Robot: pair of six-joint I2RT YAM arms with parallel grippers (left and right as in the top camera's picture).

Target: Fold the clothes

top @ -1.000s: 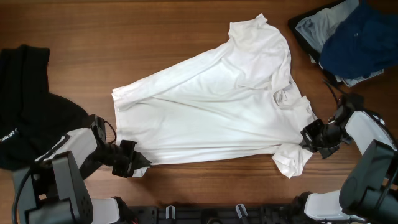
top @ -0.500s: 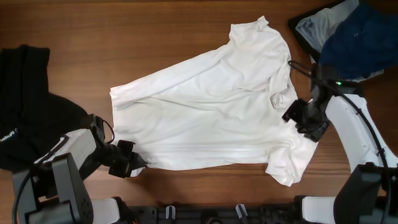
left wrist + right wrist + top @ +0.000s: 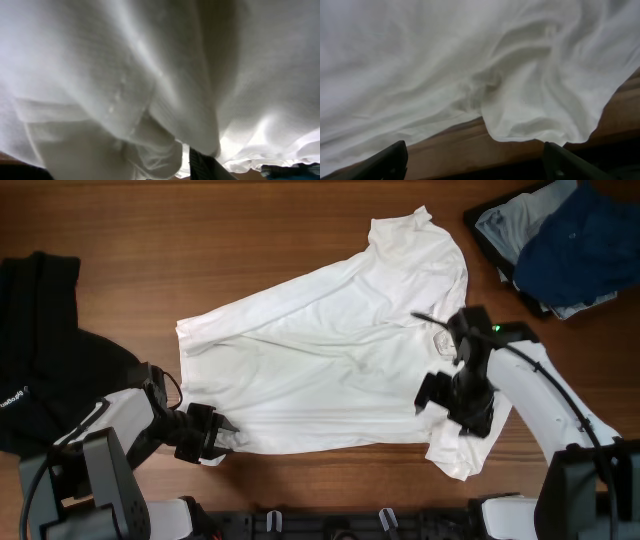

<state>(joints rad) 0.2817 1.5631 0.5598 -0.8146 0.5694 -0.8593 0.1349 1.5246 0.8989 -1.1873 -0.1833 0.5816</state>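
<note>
The shoulder of the white T-shirt is still beyond my right gripper, which hovers near the armpit, so it should grip the shoulder (image 3: 615, 55) out by the sleeve before folding the T-shirt's near side over.
The white T-shirt (image 3: 330, 360) lies spread across the middle of the table, collar toward the far right, with its right sleeve (image 3: 462, 448) crumpled near the front edge. My left gripper (image 3: 222, 437) sits at the shirt's front left hem corner. In the left wrist view white fabric (image 3: 125, 75) fills the frame and covers the jaws, and only one dark finger (image 3: 200, 165) shows. My right gripper (image 3: 448, 406) hovers over the shirt's right side. It (image 3: 480, 165) is open with nothing between its fingers, above the shirt's edge (image 3: 520, 125) and bare wood.
A black garment (image 3: 50, 350) lies heaped at the left edge, right behind my left arm. Dark blue (image 3: 575, 240) and pale grey-blue (image 3: 505, 225) clothes are piled at the far right corner. Bare wood (image 3: 200, 240) lies behind the shirt.
My right gripper has let go of the right sleeve, opened, and swung left to above the shirt. The left gripper stays at the hem corner, which has shifted slightly.
</note>
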